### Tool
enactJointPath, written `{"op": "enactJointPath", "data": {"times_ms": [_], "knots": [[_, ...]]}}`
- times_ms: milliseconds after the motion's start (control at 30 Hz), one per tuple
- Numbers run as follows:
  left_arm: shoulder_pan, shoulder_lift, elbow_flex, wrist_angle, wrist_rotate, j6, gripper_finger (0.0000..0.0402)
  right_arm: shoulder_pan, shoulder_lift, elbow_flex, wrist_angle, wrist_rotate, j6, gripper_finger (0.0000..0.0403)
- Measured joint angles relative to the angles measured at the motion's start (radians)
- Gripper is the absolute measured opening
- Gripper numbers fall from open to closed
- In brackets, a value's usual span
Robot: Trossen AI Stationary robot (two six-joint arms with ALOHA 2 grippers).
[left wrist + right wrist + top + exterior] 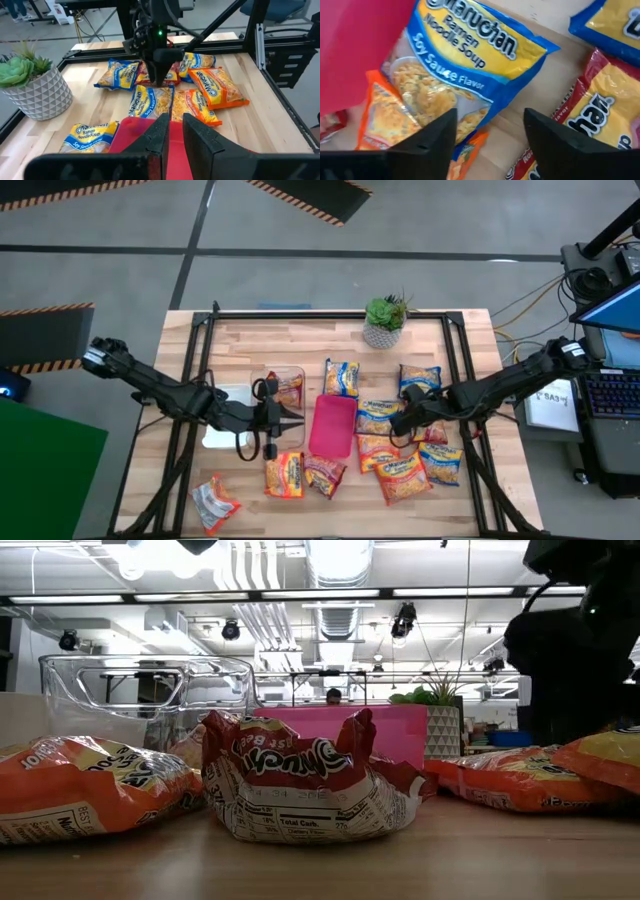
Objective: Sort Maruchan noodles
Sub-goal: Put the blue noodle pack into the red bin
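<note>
The blue soy-sauce packet overlaps an orange packet, so the robot's right gripper needs to pinch the blue packet's free edge (501, 100) over the wood before lifting it.
Several Maruchan noodle packets (403, 478) lie flat on the right half of the table, and two more (284, 475) lie near the front. One red packet (288, 387) lies in the clear tray (270, 372). My right gripper (490, 135) is open, pointing down over a blue soy-sauce packet (465, 65), which lies beside the red tray (333, 425) and overlaps an orange packet (385, 115). My left gripper (174, 131) hovers slightly open and holds nothing, at the red tray's left edge.
A white tray (225, 418) lies under my left arm. A potted succulent (384, 320) stands at the far edge. One stray packet (215, 502) lies at the front left corner. Bare wood shows along the far left and front right.
</note>
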Motion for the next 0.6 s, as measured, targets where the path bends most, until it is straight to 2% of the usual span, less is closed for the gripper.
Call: {"op": "enactJointPath", "data": {"times_ms": [133,267,433,600], "knots": [[0.001,0.006,-0.001,0.002,0.000,0.001,0.0035,0.000,0.037,-0.022,0.063,0.013,0.009,0.0275],[0.007,0.014,-0.002,0.008,-0.001,0.004,0.0036,-0.002,0.079,-0.037,0.128,0.055,0.032,0.0297],[0.012,0.031,-0.002,0.014,-0.001,0.004,0.0036,-0.008,0.147,-0.041,0.164,0.108,0.047,0.0298],[0.011,0.050,-0.002,0.019,-0.002,0.004,0.0036,-0.014,0.200,-0.041,0.217,0.121,0.047,0.0273]]}}
